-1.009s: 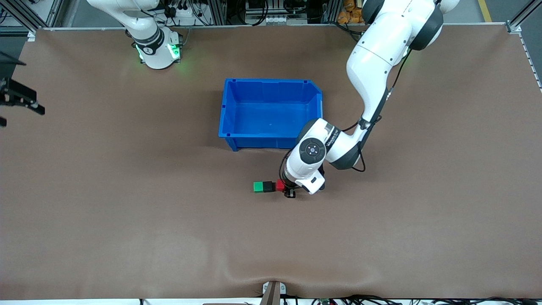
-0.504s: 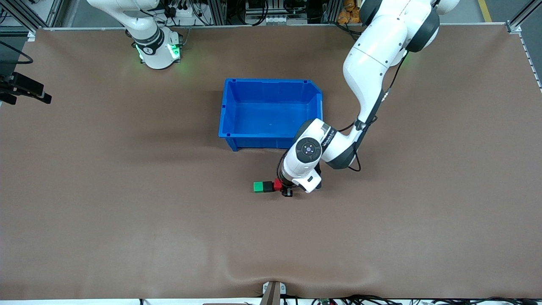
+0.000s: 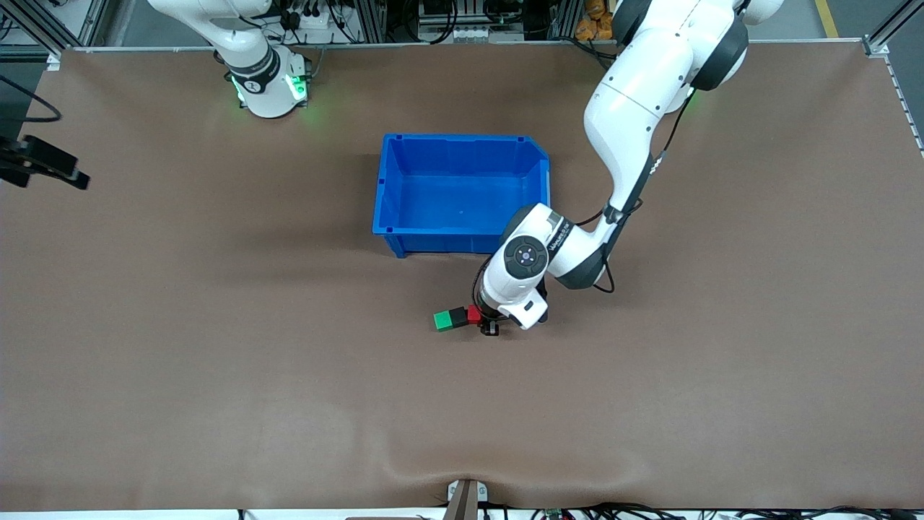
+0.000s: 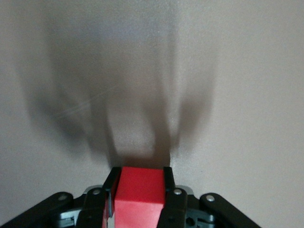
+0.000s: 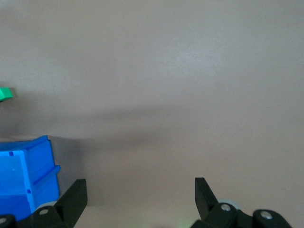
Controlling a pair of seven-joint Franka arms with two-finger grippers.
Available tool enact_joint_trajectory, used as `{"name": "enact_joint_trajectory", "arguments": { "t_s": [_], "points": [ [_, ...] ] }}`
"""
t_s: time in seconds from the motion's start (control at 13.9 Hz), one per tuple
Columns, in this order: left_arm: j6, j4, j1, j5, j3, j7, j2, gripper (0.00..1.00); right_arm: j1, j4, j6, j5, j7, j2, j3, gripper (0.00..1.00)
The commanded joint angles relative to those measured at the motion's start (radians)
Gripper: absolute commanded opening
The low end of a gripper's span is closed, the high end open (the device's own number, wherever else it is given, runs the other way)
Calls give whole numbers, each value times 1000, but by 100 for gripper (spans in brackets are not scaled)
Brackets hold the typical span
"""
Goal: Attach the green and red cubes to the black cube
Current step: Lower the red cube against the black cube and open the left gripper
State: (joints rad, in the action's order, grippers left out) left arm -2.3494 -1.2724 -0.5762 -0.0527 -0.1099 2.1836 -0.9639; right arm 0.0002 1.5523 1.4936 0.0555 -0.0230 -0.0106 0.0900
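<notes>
The robot's left gripper will release the red cube up against the black cube, on the table [image 3: 470, 326] in front of the blue bin.
In the front view the green cube [image 3: 442, 320], the black cube [image 3: 458, 316] and the red cube [image 3: 474, 314] sit in a row on the table, touching, nearer to the camera than the blue bin. My left gripper [image 3: 486, 318] is down at the table, shut on the red cube. The left wrist view shows the red cube [image 4: 140, 194] clamped between the two fingers of the left gripper [image 4: 140, 178]; it hides the black cube there. My right gripper [image 3: 45, 167] waits, open and empty, at the right arm's end of the table. It also shows in the right wrist view [image 5: 140, 185].
The blue bin [image 3: 462, 137] stands empty in the middle of the table, with the left arm's wrist over its near corner. The right wrist view shows the bin's corner [image 5: 28, 175] and a bit of the green cube [image 5: 5, 93].
My left gripper has shifted a little toward the black cube with the red cube. The row of cubes has turned slightly. My right gripper has shifted slightly at the table's edge.
</notes>
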Motion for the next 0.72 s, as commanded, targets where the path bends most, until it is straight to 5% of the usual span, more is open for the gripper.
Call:
{"name": "enact_joint_trajectory", "arguments": {
  "t_s": [0.0,0.65],
  "points": [
    [-8,31,-16,-13,10,-2,-22,0,15,-31,-4,-22,-66,12,-3,100],
    [-159,30,-2,-67,10,-31,-50,0,-9,-69,-7,-6,-68,14,2,100]
  ]
}}
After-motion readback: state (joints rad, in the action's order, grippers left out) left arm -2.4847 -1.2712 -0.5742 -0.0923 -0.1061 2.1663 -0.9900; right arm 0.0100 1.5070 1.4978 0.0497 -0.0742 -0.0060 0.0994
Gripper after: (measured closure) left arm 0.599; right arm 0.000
